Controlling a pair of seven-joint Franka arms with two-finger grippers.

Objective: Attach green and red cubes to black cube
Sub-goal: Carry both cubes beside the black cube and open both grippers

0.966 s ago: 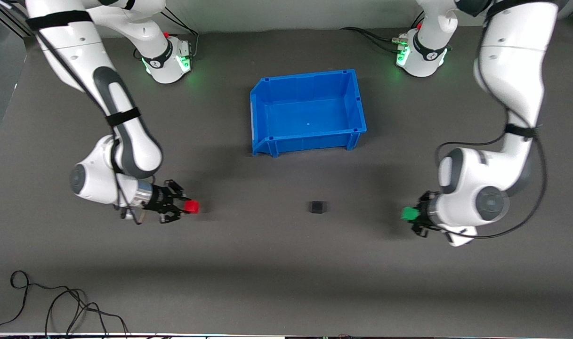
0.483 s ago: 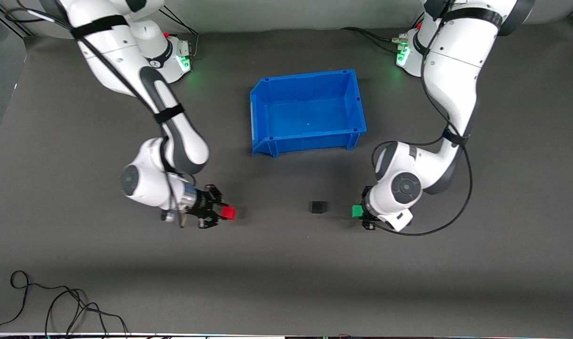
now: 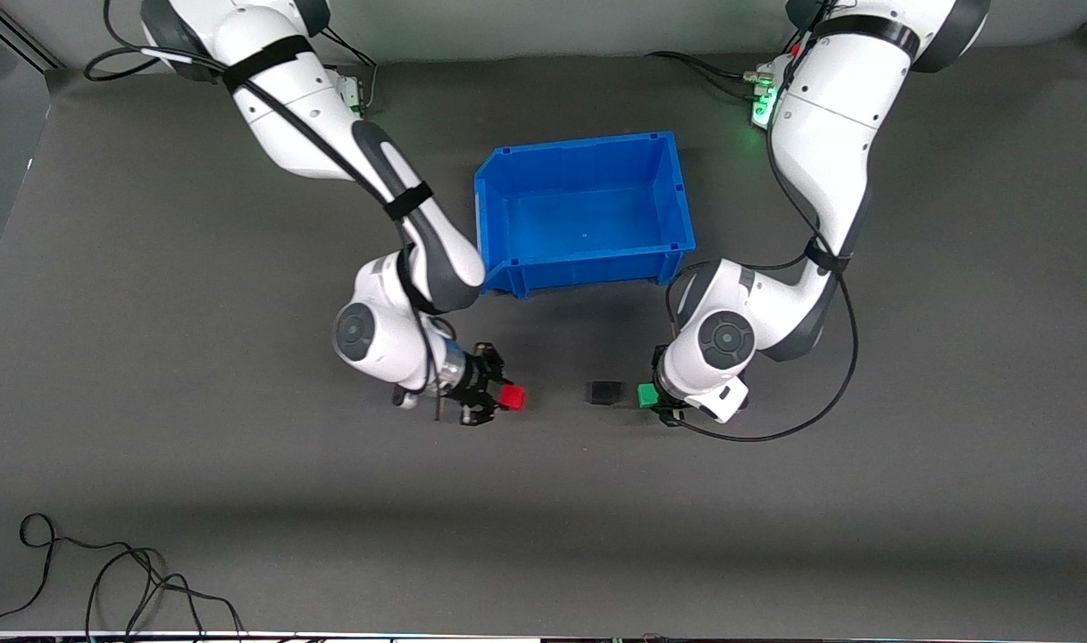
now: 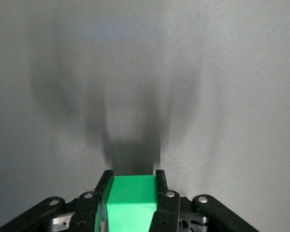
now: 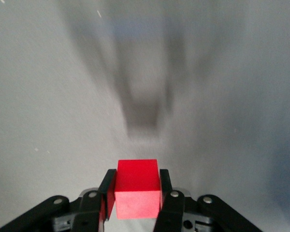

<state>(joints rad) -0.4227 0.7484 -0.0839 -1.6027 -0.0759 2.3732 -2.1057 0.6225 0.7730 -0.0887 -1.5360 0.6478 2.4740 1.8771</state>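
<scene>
I should let go of the green cube with my left gripper on the table (image 3: 619, 390), against the black cube's near side that faces my left gripper.
The black cube (image 3: 604, 392) sits on the dark table, nearer to the front camera than the blue bin. My left gripper (image 3: 652, 396) is shut on the green cube (image 3: 648, 395), held just beside the black cube on the left arm's side with a small gap. The green cube fills the space between the fingers in the left wrist view (image 4: 131, 199). My right gripper (image 3: 504, 398) is shut on the red cube (image 3: 511, 397), held farther from the black cube on the right arm's side. The red cube shows in the right wrist view (image 5: 137, 187). The black cube shows in neither wrist view.
A blue bin (image 3: 584, 212) stands on the table, farther from the front camera than the cubes. A black cable (image 3: 105, 580) lies coiled near the table's front edge at the right arm's end.
Both arms have swung inward toward the black cube, each carrying its cube. The green cube has come close beside the black cube; the red cube has closed much of its distance.
</scene>
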